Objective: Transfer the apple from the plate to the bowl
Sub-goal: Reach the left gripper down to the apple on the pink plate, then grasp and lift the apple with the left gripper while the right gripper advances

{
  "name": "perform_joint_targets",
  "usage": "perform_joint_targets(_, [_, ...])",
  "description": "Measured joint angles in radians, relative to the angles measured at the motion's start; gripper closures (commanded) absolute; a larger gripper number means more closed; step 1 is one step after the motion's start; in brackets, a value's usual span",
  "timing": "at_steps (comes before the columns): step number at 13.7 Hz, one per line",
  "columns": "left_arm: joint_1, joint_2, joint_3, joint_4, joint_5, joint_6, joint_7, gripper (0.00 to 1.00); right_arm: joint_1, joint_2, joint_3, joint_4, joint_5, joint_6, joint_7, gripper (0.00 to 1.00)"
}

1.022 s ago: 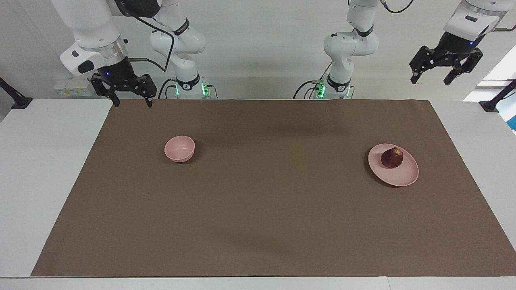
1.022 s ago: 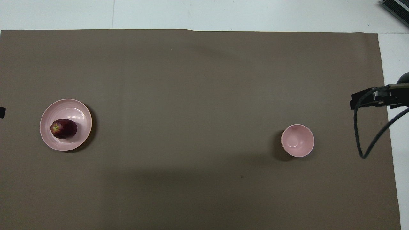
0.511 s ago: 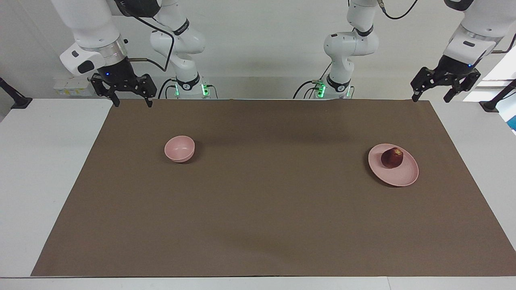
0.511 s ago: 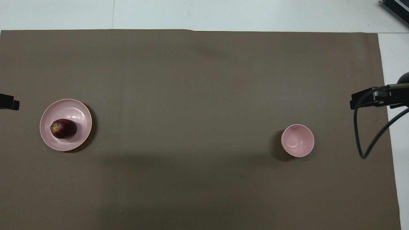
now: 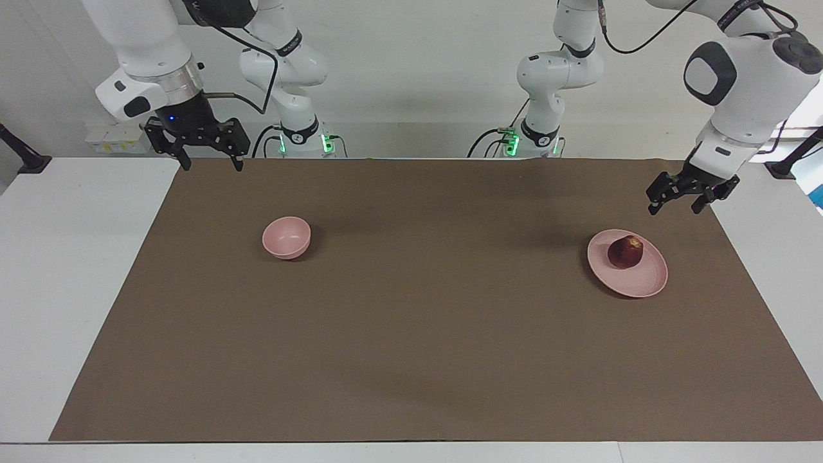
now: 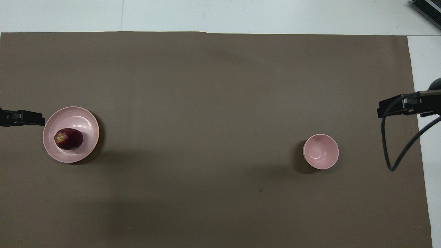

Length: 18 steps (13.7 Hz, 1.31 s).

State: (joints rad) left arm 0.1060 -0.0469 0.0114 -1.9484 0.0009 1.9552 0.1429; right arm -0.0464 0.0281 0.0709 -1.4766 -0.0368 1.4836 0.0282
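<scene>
The dark red apple (image 6: pixel 69 137) lying on the pale pink plate will have my left gripper closed around its middle.
The dark red apple (image 5: pixel 625 251) (image 6: pixel 69 138) lies on the pale pink plate (image 5: pixel 645 287) (image 6: pixel 76 115) toward the left arm's end of the table. The small pink bowl (image 5: pixel 287 237) (image 6: pixel 320 151) stands empty toward the right arm's end. My left gripper (image 5: pixel 675 208) is open and empty, in the air over the mat just beside the plate, apart from the apple; its tip shows in the overhead view (image 6: pixel 24 117). My right gripper (image 5: pixel 213 166) (image 6: pixel 401 106) is open and empty, waiting over the mat's edge at its own end.
A brown mat (image 5: pixel 411 334) covers most of the white table (image 5: pixel 71 270). A black cable loop (image 6: pixel 389 151) hangs from the right arm beside the bowl. Black clamp posts (image 5: pixel 787 164) stand at the table's corners near the robots.
My left gripper has come down and moved in toward the plate. The right arm, apple, plate and bowl have not moved.
</scene>
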Motion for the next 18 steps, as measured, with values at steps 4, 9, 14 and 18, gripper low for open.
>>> perform_joint_targets(4, [0.001, 0.009, -0.004, -0.171, 0.0, 0.196, 0.0, 0.0, 0.0, 0.0, 0.0, 0.0, 0.0, 0.0, 0.0, 0.0])
perform_joint_targets(9, [0.001, 0.076, -0.005, -0.29, 0.0, 0.4, 0.0, 0.0, 0.0, 0.0, 0.0, 0.0, 0.0, 0.0, 0.0, 0.0])
perform_joint_targets(14, [0.001, 0.113, -0.005, -0.316, 0.0, 0.466, 0.0, 0.1, 0.0, 0.0, 0.0, 0.0, 0.0, 0.0, 0.0, 0.0])
perform_joint_targets(18, [0.001, 0.11, -0.005, -0.315, 0.0, 0.466, 0.0, 0.81, 0.0, 0.0, 0.0, 0.0, 0.0, 0.0, 0.0, 0.0])
